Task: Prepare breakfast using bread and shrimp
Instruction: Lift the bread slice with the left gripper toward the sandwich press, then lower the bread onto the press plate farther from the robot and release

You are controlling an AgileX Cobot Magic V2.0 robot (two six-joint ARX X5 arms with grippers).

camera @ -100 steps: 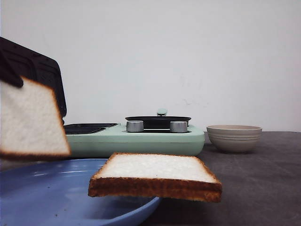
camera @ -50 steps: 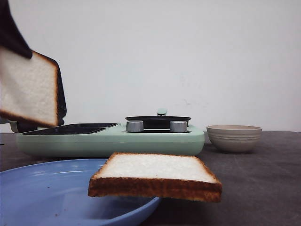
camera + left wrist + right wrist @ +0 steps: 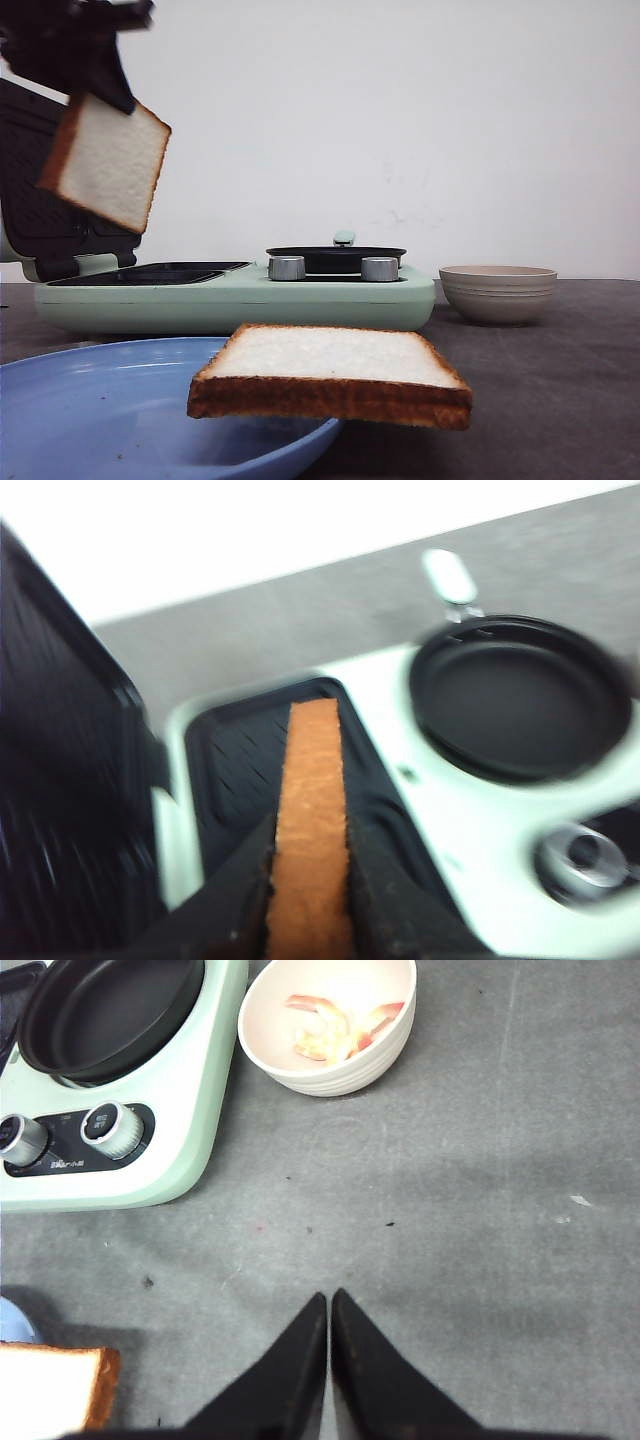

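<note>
Next, my left gripper releases the bread slice, now hanging tilted above it, on the far half of the open sandwich maker's black grill plate (image 3: pixel 186 263) (image 3: pixel 282 765).
One slice of bread (image 3: pixel 105 165) hangs tilted in the air at the far left, above the open sandwich maker's black grill plate (image 3: pixel 235 770). My left gripper (image 3: pixel 112 92) is shut on its top edge. In the left wrist view the brown crust (image 3: pixel 312 770) runs between both fingers of that gripper (image 3: pixel 310 832). A second bread slice (image 3: pixel 330 370) lies flat on the rim of the blue plate (image 3: pixel 90 400); its corner (image 3: pixel 50 1390) shows in the right wrist view. The shrimp (image 3: pixel 335 1025) lies in the beige bowl (image 3: pixel 400 1030). My right gripper (image 3: pixel 329 1302) is shut and empty over bare table.
The mint-green appliance (image 3: pixel 240 300) stands behind the plate, its dark lid (image 3: pixel 40 215) raised at the left. A black round pan (image 3: pixel 335 255) sits on its right half, with two silver knobs (image 3: pixel 287 268) in front. The bowl (image 3: pixel 498 292) stands to its right on the grey table.
My left gripper has carried its bread slice up and to the right, away from the plate and over the open sandwich maker. The slice on the plate has not moved.
</note>
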